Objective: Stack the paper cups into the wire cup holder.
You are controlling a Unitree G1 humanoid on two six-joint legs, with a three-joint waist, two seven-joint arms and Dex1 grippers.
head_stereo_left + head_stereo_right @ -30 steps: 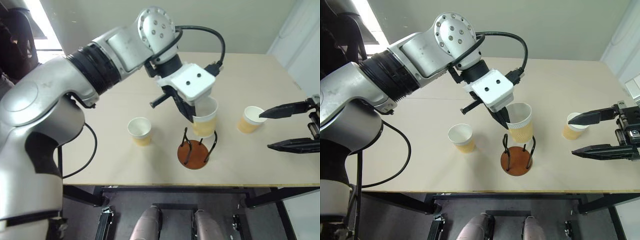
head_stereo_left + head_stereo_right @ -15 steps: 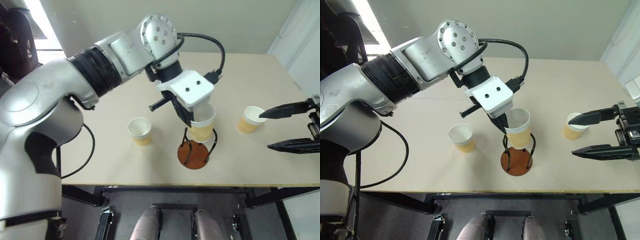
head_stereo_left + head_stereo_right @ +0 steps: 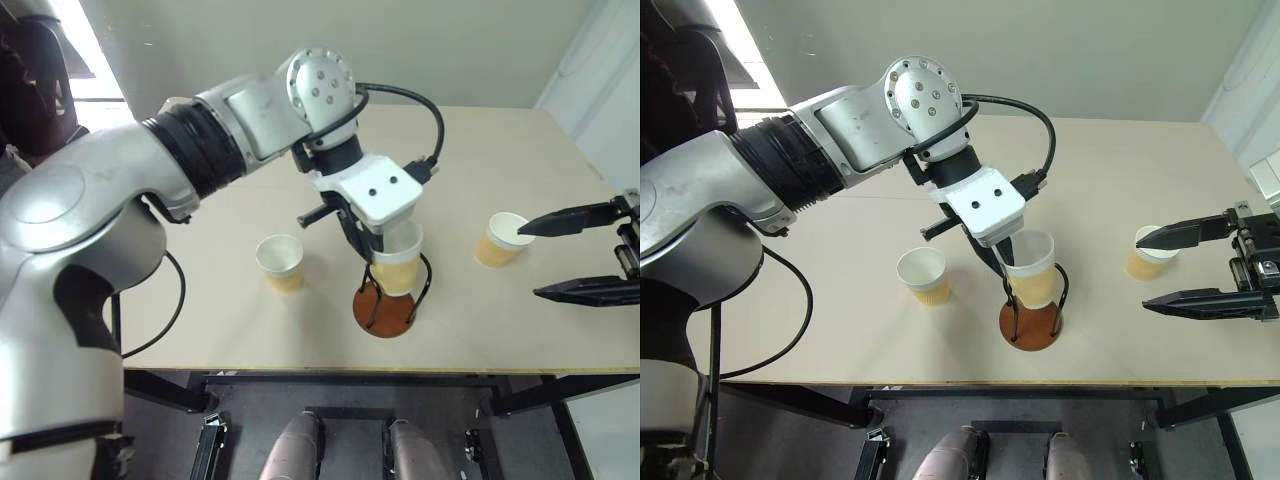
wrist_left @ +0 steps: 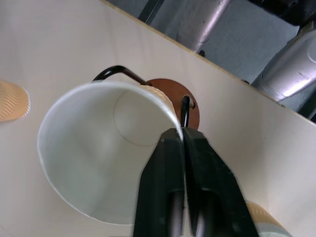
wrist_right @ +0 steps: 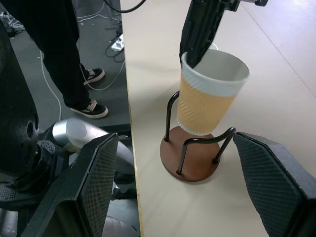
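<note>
The standing paper cup nearest to my right gripper is next for it to go to, and it should close on the cup's white rim [image 3: 530, 237], on the side facing that gripper.
My left gripper [image 4: 183, 134] is shut on the white rim of a tan paper cup [image 3: 398, 262], one finger inside and one outside. The cup hangs tilted between the two black wire loops of the wire cup holder [image 5: 190, 160], its bottom just above the reddish-brown disc base. A second paper cup [image 3: 279, 262] stands upright on the table to the holder's left. A third paper cup [image 3: 497, 240] stands to the right. Just beyond that one, my right gripper [image 3: 528, 262] is open and empty, its fingers [image 5: 98, 182] spread wide and pointing toward the holder.
The pale wooden table [image 3: 200, 330] has its front edge close below the holder. A person in dark trousers and black shoes [image 5: 94, 111] stands on the floor beside the table, with cables [image 5: 116, 42] lying nearby.
My left gripper has come down with the paper cup, from above the holder to between its wire loops. The right gripper has not moved.
</note>
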